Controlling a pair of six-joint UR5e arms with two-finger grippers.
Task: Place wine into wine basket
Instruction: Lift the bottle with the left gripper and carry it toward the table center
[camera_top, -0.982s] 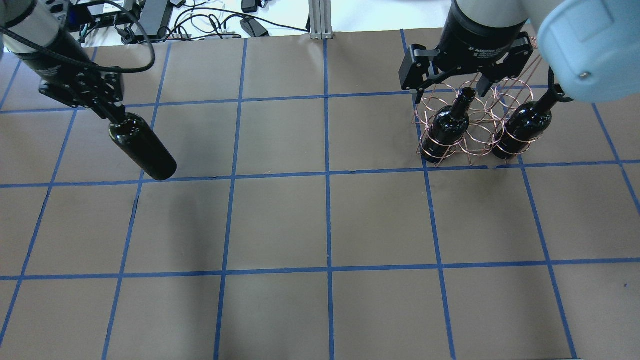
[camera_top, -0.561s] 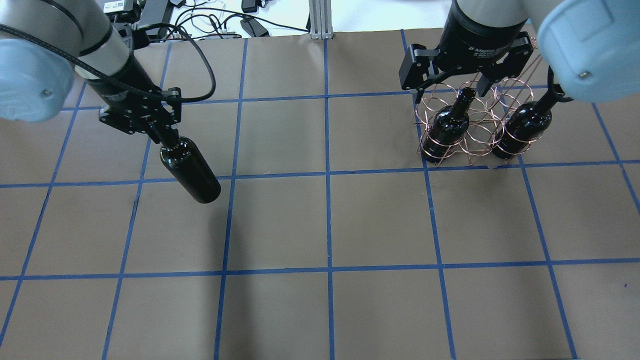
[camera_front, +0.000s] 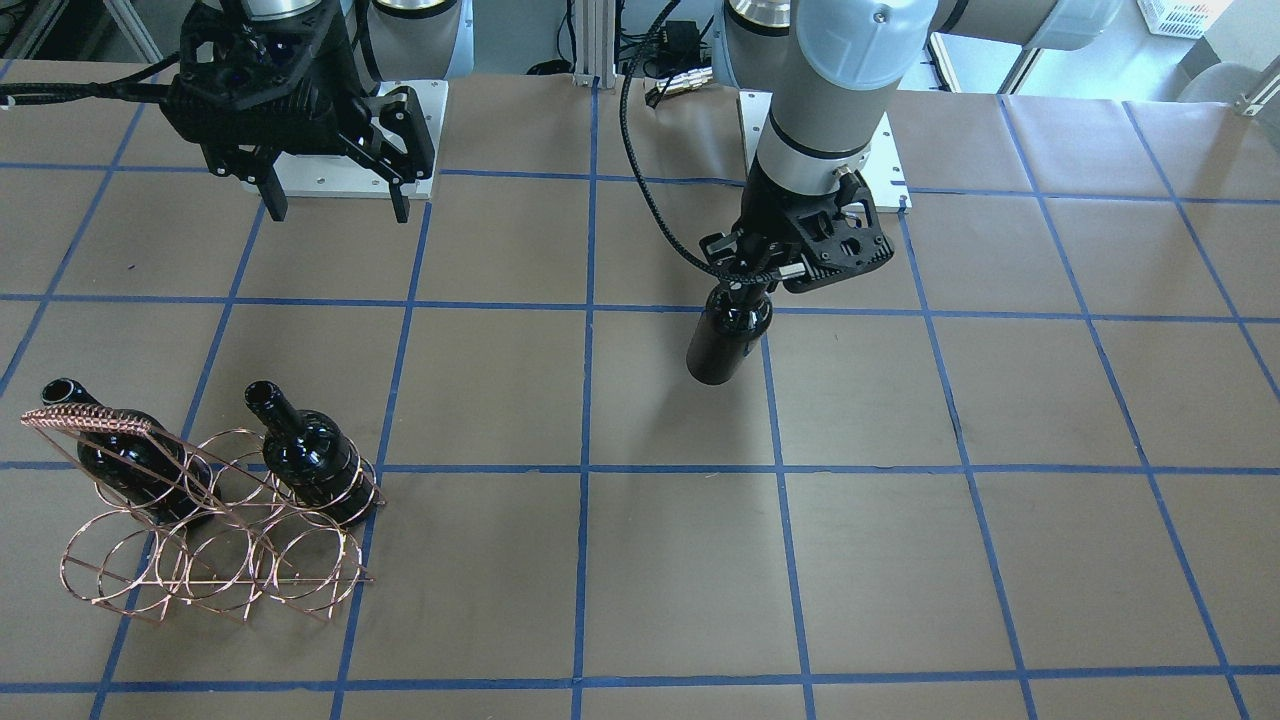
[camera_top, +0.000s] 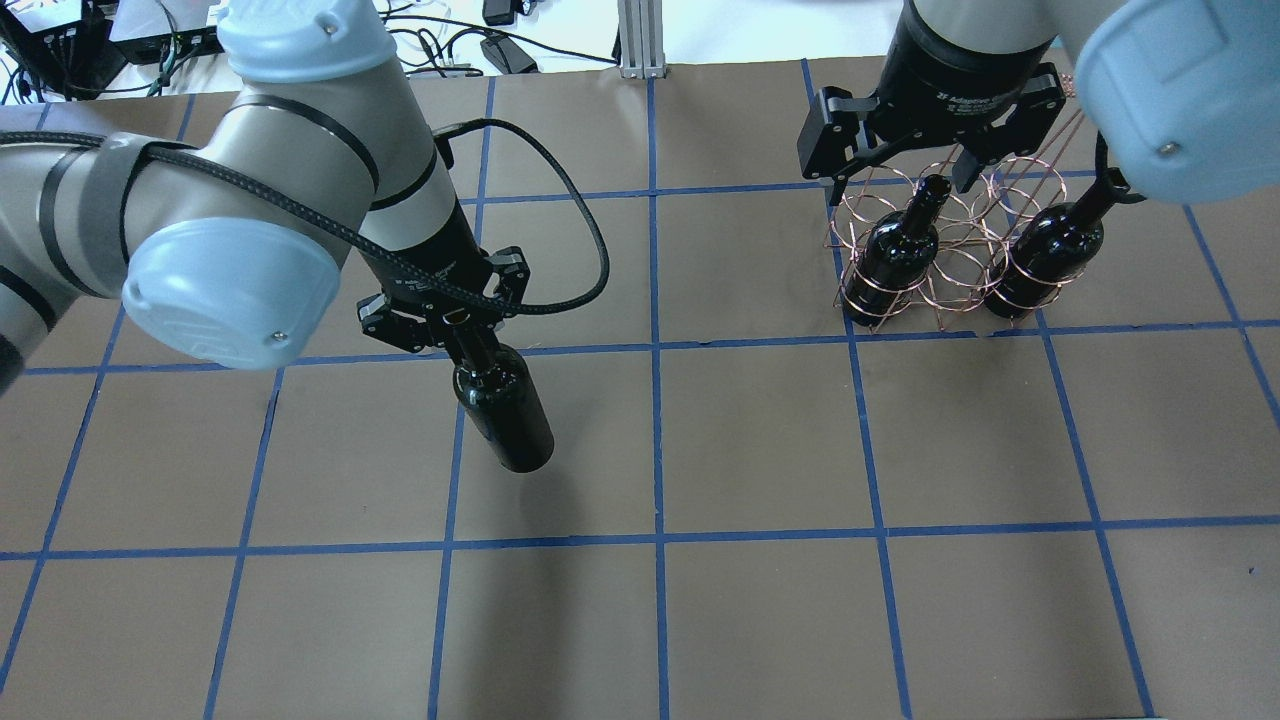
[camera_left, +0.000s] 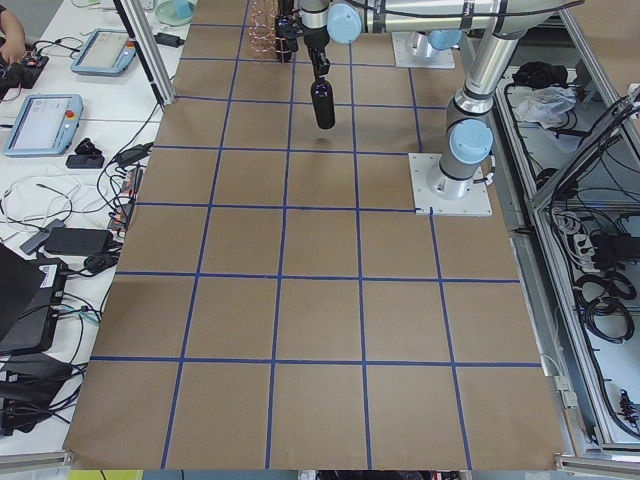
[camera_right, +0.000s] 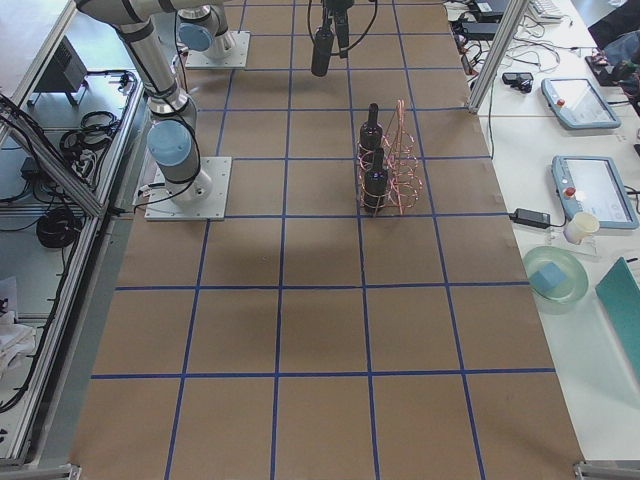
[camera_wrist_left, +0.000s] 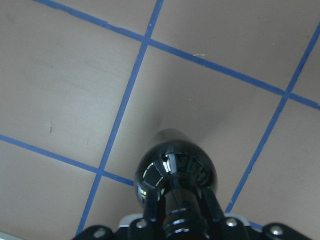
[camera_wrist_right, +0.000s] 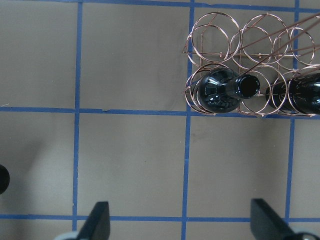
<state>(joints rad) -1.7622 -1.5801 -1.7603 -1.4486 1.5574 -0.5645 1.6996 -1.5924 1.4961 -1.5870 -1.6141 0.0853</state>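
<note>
I need to use my left gripper to set the wine bottle down upright on the table (camera_front: 713, 341) (camera_wrist_left: 152, 157) and let go of it beside the blue tape crossing under the arm.
My left gripper (camera_top: 455, 325) is shut on the neck of a near-black wine bottle (camera_top: 505, 410) and holds it hanging above the table, left of centre. It also shows in the front view (camera_front: 725, 345) and in the left wrist view (camera_wrist_left: 175, 170). The copper wire wine basket (camera_top: 958, 262) stands at the far right. Two more bottles stand upright in it, one (camera_top: 895, 255) in the left ring and one (camera_top: 1050, 250) in the right ring of its near row. The ring between them holds nothing. My right gripper (camera_top: 895, 175) is open and empty above the basket.
The table (camera_top: 760, 440) is brown paper with a blue tape grid. The basket's slanted handle (camera_front: 95, 418) rises over its right end. Cables and boxes (camera_top: 440, 40) lie beyond the far edge. An aluminium post (camera_top: 640, 35) stands at the far middle.
My left arm has carried the held bottle rightwards and nearer across the table, toward the centre. The right gripper and the basket have not moved.
</note>
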